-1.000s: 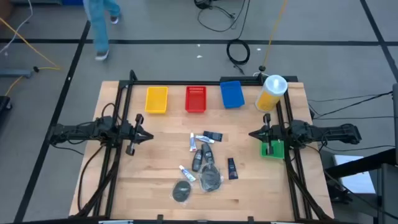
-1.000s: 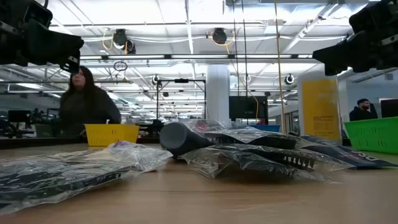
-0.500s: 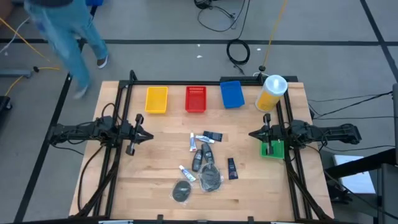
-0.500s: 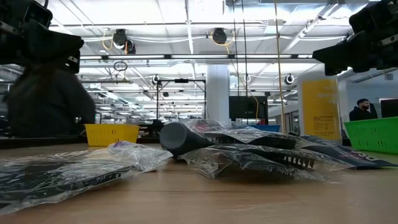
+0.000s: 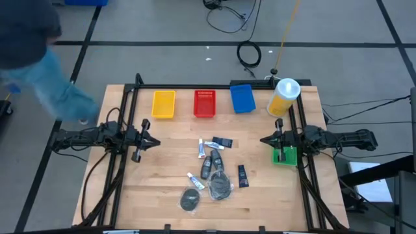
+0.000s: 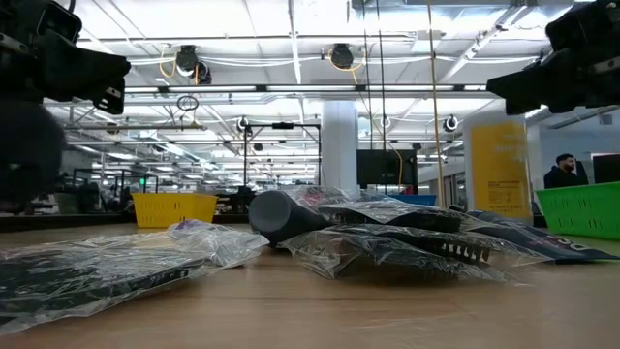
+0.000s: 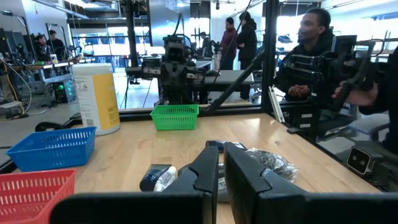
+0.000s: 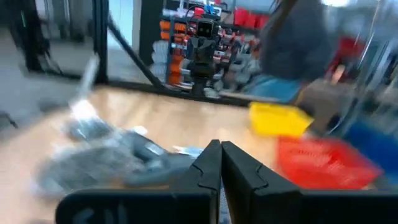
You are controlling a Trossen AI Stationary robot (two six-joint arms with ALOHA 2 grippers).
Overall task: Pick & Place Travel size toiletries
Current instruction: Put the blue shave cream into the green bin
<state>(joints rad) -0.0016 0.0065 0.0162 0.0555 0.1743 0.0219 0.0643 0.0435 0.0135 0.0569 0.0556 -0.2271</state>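
Observation:
Next, my right gripper grabs the body of the dark blue tube (image 5: 243, 176), because it lies apart from the other toiletries, closest to the green basket.
The travel size toiletries lie loose in the middle of the table: white tubes (image 5: 201, 148), small dark bottles (image 5: 217, 159), a dark packet (image 5: 242, 175) and two round dark-grey pucks (image 5: 220, 187) (image 5: 190, 199), each in clear wrap. They show in the low view (image 6: 387, 237) and in both wrist views (image 7: 267, 163) (image 8: 112, 155). My left gripper (image 5: 156, 141) hangs slightly open above the table's left side, pointing toward them, about a hand's width away. My right gripper (image 5: 263, 140) hangs shut at the right side, facing them.
Yellow (image 5: 163, 104), red (image 5: 204, 103) and blue (image 5: 242, 98) baskets stand along the far edge. A big yellow bottle (image 5: 283, 96) stands at the far right. A green basket (image 5: 284, 156) sits under my right arm. A person (image 5: 39, 71) moves past the far left corner.
Both arms have kept still and the toiletries lie as before. A person beyond the table's far edge has walked leftward, past the table's far left corner.

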